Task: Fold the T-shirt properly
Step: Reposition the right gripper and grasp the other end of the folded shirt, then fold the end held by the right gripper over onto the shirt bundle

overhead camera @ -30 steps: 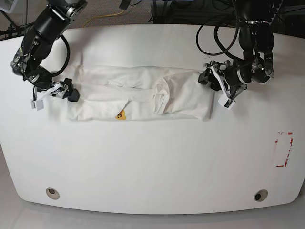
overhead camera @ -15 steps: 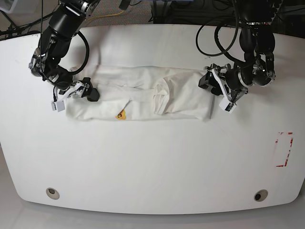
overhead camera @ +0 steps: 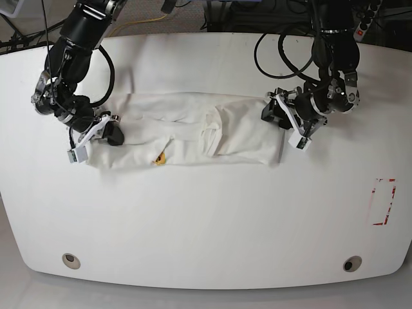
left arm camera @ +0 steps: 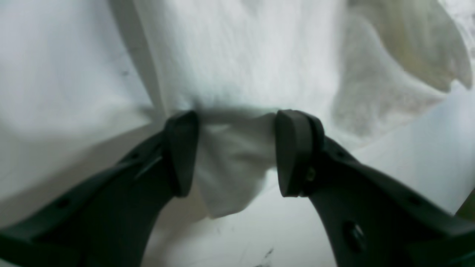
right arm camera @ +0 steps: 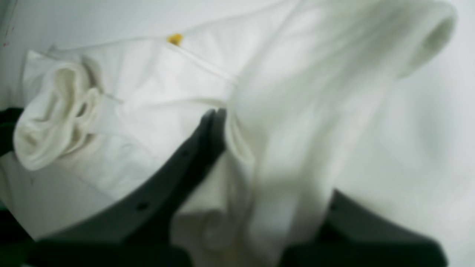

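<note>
The robot's right gripper needs to release the T-shirt's end on the T-shirt's cloth (overhead camera: pixel 234 147) (right arm camera: pixel 40 70) between the raised fold and the left gripper.
The T-shirt (overhead camera: pixel 187 129) lies white side up as a long folded strip across the table, with a small yellow print spot (overhead camera: pixel 161 158) at its front edge. On the base view's left end, my right gripper (overhead camera: pixel 103 136) is shut on the cloth. The right wrist view shows the T-shirt (right arm camera: pixel 297 111) draped over my right gripper (right arm camera: pixel 230 126), hiding one finger. At the other end, my left gripper (overhead camera: pixel 278 125) is closed on the cloth. In the left wrist view its fingers (left arm camera: pixel 293 148) straddle a flap of the T-shirt (left arm camera: pixel 241 55) edge, pinching it.
The white table (overhead camera: pixel 206 219) has a red-marked rectangle (overhead camera: pixel 384 201) near its right edge and two round holes (overhead camera: pixel 71 260) (overhead camera: pixel 351 263) near the front. Cables hang behind the table's far edge.
My right gripper moved in over the shirt's end and closed on the cloth, which now bunches there. My left gripper moved a little to the left along with the other end.
</note>
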`<action>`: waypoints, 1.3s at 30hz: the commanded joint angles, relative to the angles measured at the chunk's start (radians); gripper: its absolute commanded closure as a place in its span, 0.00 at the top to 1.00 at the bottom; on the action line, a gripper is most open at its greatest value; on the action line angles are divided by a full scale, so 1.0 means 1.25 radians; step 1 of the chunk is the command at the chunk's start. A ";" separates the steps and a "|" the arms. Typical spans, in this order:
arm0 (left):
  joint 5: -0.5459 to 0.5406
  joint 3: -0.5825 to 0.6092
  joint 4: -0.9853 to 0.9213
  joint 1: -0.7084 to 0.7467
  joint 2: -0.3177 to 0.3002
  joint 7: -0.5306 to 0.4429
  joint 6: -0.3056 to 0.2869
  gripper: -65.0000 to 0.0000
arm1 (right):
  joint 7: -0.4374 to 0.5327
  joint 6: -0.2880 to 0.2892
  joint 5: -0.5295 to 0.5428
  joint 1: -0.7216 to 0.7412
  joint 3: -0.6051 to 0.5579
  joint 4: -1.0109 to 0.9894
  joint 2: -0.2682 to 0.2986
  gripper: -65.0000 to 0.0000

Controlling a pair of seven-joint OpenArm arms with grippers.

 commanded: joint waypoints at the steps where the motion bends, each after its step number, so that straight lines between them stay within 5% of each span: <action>1: 0.005 0.000 -0.002 -0.006 0.004 0.009 -0.001 0.47 | -0.017 -0.033 0.016 0.005 -0.018 0.097 0.006 0.00; 9: 0.001 0.002 -0.002 -0.001 0.012 0.010 0.001 0.47 | -0.067 -0.074 0.065 -0.011 -0.133 0.308 -0.071 0.00; 15: 0.007 0.002 -0.001 -0.001 0.025 0.010 0.001 0.47 | -0.063 -0.072 0.064 -0.008 -0.254 0.323 -0.138 0.00; 22: 0.007 0.002 -0.001 0.009 0.036 0.011 0.001 0.47 | -0.052 -0.072 0.063 0.004 -0.283 0.295 -0.215 0.00; 39: 0.001 0.000 0.005 0.016 0.043 0.011 -0.001 0.47 | 0.102 -0.074 0.064 0.036 -0.431 0.089 -0.206 0.00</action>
